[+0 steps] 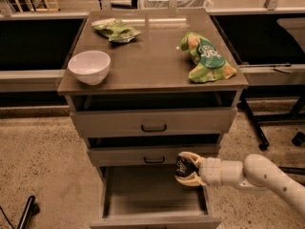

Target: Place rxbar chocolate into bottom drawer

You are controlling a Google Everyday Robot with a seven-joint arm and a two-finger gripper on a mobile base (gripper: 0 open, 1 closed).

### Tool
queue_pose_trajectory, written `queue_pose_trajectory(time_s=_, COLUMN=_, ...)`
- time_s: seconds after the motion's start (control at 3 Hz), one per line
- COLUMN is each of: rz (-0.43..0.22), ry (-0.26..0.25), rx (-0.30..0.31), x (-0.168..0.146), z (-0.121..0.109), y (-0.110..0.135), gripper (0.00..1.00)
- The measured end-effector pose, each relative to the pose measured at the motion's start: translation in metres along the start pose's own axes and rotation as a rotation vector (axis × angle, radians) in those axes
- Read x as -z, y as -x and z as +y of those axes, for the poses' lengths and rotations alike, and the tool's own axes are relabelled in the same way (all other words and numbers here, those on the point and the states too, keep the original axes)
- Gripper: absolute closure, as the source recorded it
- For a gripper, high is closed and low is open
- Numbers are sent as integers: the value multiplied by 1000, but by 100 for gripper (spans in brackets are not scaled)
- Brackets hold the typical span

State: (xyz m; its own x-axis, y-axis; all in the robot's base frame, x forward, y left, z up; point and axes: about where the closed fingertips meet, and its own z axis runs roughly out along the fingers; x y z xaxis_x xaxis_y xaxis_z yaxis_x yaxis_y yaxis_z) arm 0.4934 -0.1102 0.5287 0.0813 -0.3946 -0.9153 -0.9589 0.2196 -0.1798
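Next, my gripper lets go of the rxbar chocolate near the middle of the open bottom drawer's grey tray (pixel 161 191).
My gripper (pixel 182 169) reaches in from the lower right on a white arm. It is shut on the rxbar chocolate (pixel 181 167), a small black wrapped bar held between the tan fingers. The bar hangs above the right part of the open bottom drawer (pixel 152 194), whose plain grey tray is pulled out toward the front. The gripper is just in front of the middle drawer's face.
A white bowl (pixel 89 66) stands at the cabinet top's left. Green snack bags lie at the back left (pixel 116 30) and right (pixel 206 57). The top drawer (pixel 153 122) and the middle drawer (pixel 153 155) have dark handles. A metal stand's legs (pixel 259 132) stand at the right.
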Motion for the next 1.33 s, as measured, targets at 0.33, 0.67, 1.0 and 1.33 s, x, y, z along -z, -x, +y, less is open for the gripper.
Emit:
queue_pose_trajectory(time_s=0.33, rz=-14, ry=7, rx=11, x=-24, z=-4, y=-48, gripper=100)
queue_pose_trajectory(time_s=0.67, rz=-11, ry=47, rx=18, x=-58, z=5, y=-111, gripper=100)
queue_pose_trajectory(time_s=1.0, rz=49, ry=110, rx=37, x=-83, z=19, y=-174, gripper=100)
queue_pose_trajectory(time_s=1.33, rz=108, ry=165, rx=38, x=-97, z=30, y=-205, gripper=100)
